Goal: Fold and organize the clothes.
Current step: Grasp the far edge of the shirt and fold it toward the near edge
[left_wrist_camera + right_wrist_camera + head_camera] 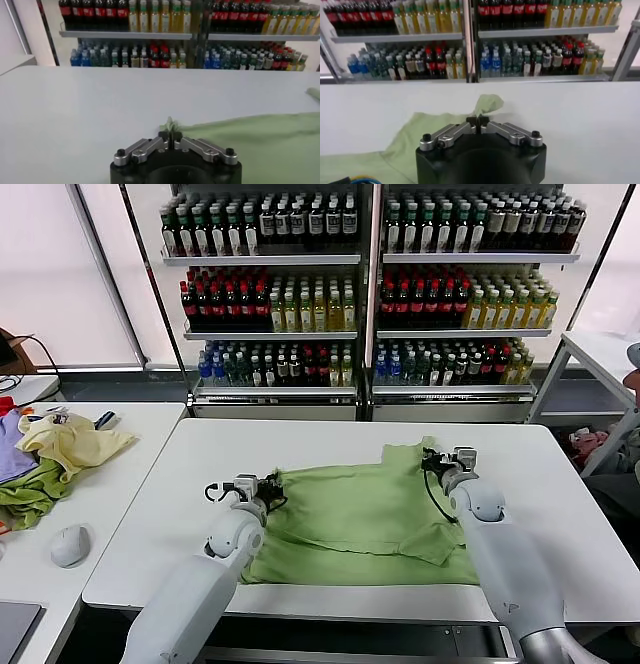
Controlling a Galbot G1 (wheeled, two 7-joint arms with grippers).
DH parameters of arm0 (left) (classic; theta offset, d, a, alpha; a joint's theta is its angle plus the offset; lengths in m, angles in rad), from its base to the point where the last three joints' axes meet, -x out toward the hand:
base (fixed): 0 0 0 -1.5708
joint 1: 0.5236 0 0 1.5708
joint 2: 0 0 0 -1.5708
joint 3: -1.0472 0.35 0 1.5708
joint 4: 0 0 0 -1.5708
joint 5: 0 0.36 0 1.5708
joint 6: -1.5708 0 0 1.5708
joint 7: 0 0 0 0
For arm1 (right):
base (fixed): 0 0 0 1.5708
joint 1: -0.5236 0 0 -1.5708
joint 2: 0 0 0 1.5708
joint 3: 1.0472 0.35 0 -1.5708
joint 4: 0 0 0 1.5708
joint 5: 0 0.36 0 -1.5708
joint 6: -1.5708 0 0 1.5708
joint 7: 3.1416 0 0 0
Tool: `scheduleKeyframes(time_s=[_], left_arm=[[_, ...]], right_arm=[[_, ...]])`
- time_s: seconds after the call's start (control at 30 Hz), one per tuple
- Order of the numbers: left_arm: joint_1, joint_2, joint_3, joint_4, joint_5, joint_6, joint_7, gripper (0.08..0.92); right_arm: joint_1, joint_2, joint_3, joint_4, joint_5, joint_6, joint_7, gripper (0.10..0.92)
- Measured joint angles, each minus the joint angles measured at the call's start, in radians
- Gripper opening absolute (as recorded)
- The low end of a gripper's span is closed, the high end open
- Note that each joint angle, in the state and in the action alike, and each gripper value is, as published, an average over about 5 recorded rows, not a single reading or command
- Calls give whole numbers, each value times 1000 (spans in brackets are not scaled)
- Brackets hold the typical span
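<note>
Next, I let go of the pinched cloth with my left gripper closer to me, at the light green shirt's end (256, 518) that faces the mouse.
The light green shirt (360, 514) lies partly folded on the white table (330, 439), its printed graphic hidden. My left gripper (272, 487) is shut on the shirt's left edge; a tuft of green cloth (170, 125) shows pinched between its fingers in the left wrist view. My right gripper (432, 460) is shut on the shirt's far right corner; in the right wrist view the cloth (487, 103) sticks out past the closed fingers (477, 121). A folded flap (430, 542) lies near my right forearm.
A side table (120, 474) at the left holds a pale yellow garment (70, 442), an olive-green one (28, 494), a purple one (10, 449) and a grey mouse (70, 546). Shelves of bottles (360, 284) stand behind the table.
</note>
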Motion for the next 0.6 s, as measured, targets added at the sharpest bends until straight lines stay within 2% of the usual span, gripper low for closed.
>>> scheduleKeyframes(time_s=[0.6], left_arm=[[212, 114, -105, -349, -47, -18, 20, 100]], right_arm=[[-376, -46, 211, 476, 14, -10, 2, 117]])
